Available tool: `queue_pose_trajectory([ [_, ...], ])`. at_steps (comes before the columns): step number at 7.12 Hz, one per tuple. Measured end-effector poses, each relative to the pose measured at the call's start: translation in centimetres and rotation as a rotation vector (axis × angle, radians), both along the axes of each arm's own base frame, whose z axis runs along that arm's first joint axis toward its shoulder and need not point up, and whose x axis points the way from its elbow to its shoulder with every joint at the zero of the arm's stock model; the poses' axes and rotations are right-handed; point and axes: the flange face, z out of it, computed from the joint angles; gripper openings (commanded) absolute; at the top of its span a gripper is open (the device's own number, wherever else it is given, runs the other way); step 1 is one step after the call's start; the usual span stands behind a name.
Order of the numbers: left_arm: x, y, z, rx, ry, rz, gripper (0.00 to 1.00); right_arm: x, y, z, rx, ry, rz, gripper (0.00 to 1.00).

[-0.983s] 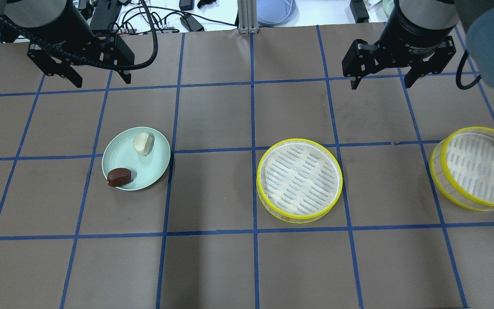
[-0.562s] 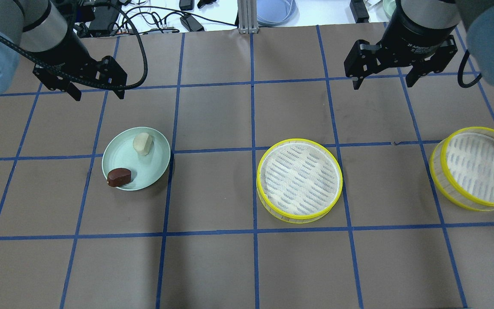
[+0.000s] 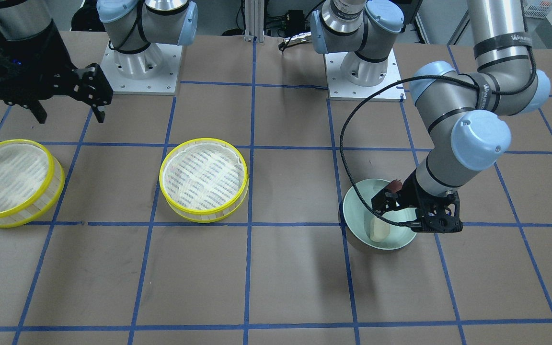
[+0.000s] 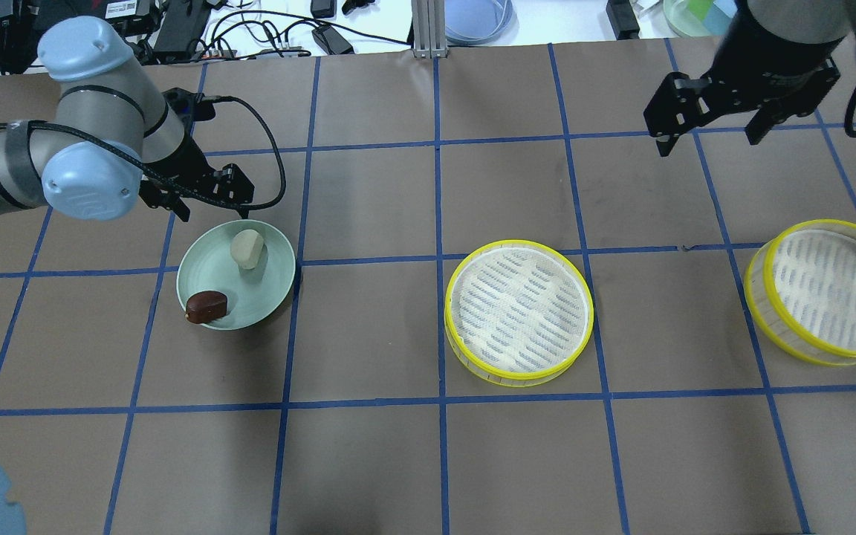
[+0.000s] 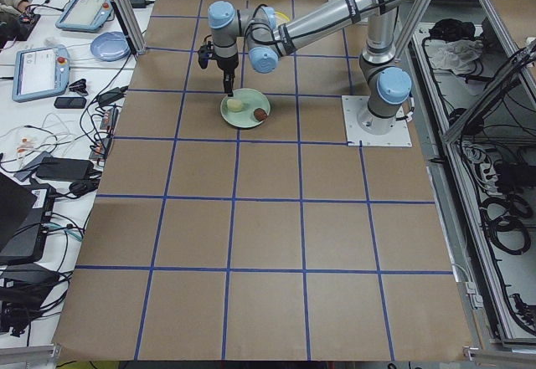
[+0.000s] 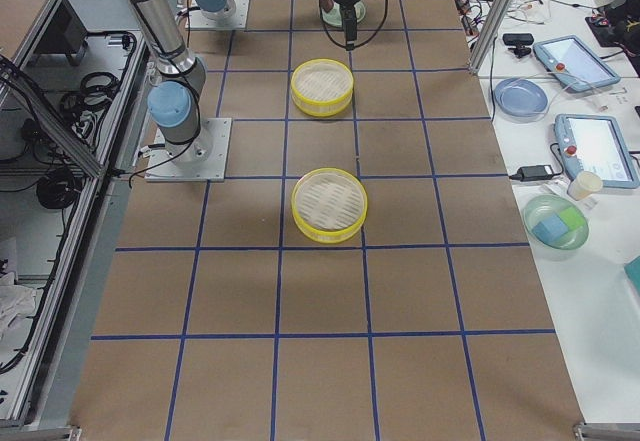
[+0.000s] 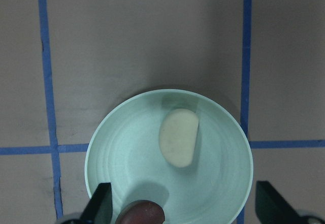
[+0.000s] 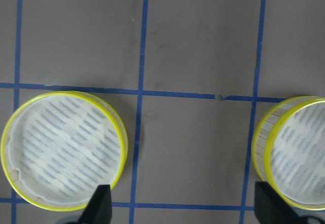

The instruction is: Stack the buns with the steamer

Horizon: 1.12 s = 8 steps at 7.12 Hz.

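Note:
My left gripper needs to grip the cream-white bun's middle [image 3: 380, 227] [image 7: 177, 142] next, and the dark reddish-brown bun should stay on the pale green plate.
The cream-white bun [image 4: 247, 247] and the dark reddish-brown bun [image 4: 206, 305] lie on a pale green plate [image 4: 279, 276] at the left. My left gripper [image 4: 205, 206] is open and empty, over the plate's far edge. In the left wrist view, the left gripper [image 7: 185, 206] has the cream bun [image 7: 179, 137] just ahead of it and the brown bun [image 7: 141, 213] between its jaws at the bottom edge. Two yellow-rimmed steamer trays stand empty, one in the middle [image 4: 519, 310] and one at the right [image 4: 825, 290]. My right gripper [image 4: 709, 143] is open and empty, above the table beyond both trays.
Blue tape lines grid the brown table. Cables, a blue dish [image 4: 477, 16] and devices lie on the white bench past the far edge. The two arm bases [image 3: 139, 62] stand on the robot's side.
My left arm has swung in and down, from the far left corner to just over the plate. My right gripper has shifted a little to the right. The buns and trays have not moved.

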Motion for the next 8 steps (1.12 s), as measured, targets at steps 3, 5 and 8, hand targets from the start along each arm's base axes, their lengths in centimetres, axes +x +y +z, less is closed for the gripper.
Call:
queue_pose_trajectory([
  [3,0.1,-0.7,-4.6,0.069,0.011,0.002,0.99,-12.6,-2.0,-4.7,0.126,0.004,0.088,1.0],
  [5,0.0,-0.6,-6.8,0.105,0.023,0.008,0.92,-20.3,-3.6,-8.6,0.179,0.028,0.189,0.99],
  [8,-0.1,-0.4,-8.8,0.105,0.03,0.012,0.43,-31.8,-6.0,-17.2,0.178,0.033,0.406,0.99],
])
